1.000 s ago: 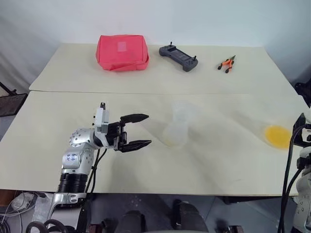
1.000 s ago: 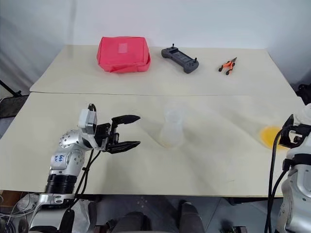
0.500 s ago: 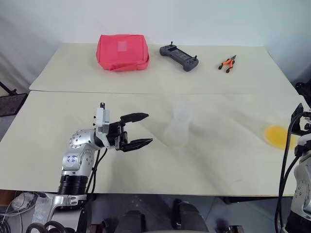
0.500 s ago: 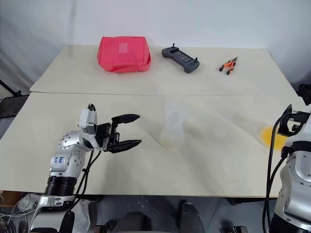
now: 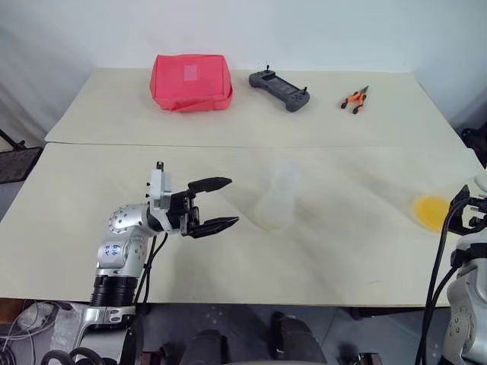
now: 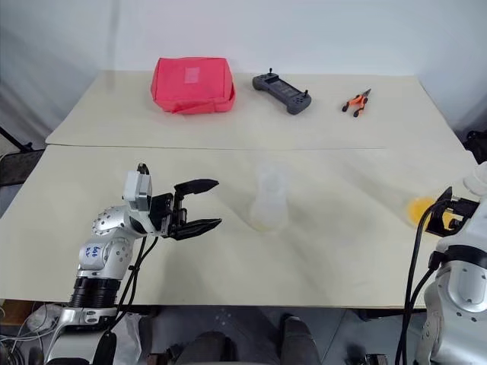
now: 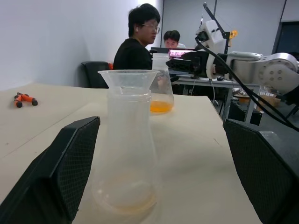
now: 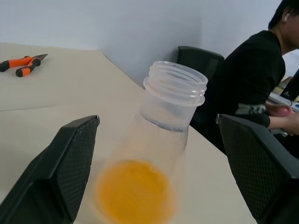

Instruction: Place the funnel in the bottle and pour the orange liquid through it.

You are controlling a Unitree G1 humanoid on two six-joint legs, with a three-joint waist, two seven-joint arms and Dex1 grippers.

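Note:
I need to next close my right gripper on the flask's neck (image 5: pixel 475 187) (image 8: pixel 165 115), just below its threaded top, to lift the clear flask with the orange liquid.
The whitish bottle (image 5: pixel 274 207) stands upright mid-table with the clear funnel (image 7: pixel 128 77) seated in its neck. My left gripper (image 5: pixel 233 201) hovers open a short way to the bottle's left, pointing at it, with nothing between its fingers. The orange liquid (image 8: pixel 135 191) lies in the bottom of a clear flask with a threaded neck (image 8: pixel 174 87), at the table's right edge (image 5: pixel 431 211). My right gripper (image 8: pixel 158 119) is open, and the flask stands just ahead of its fingertips, not yet between them.
On the far table lie a red pouch (image 5: pixel 191 81), a dark handheld controller (image 5: pixel 280 89) and orange-handled pliers (image 5: pixel 354 99). A seam runs between the two tabletops. People (image 7: pixel 138 42) sit at desks beyond the table's right side.
My right gripper sank a little beside the flask of orange liquid. The left arm, bottle and funnel have stayed put.

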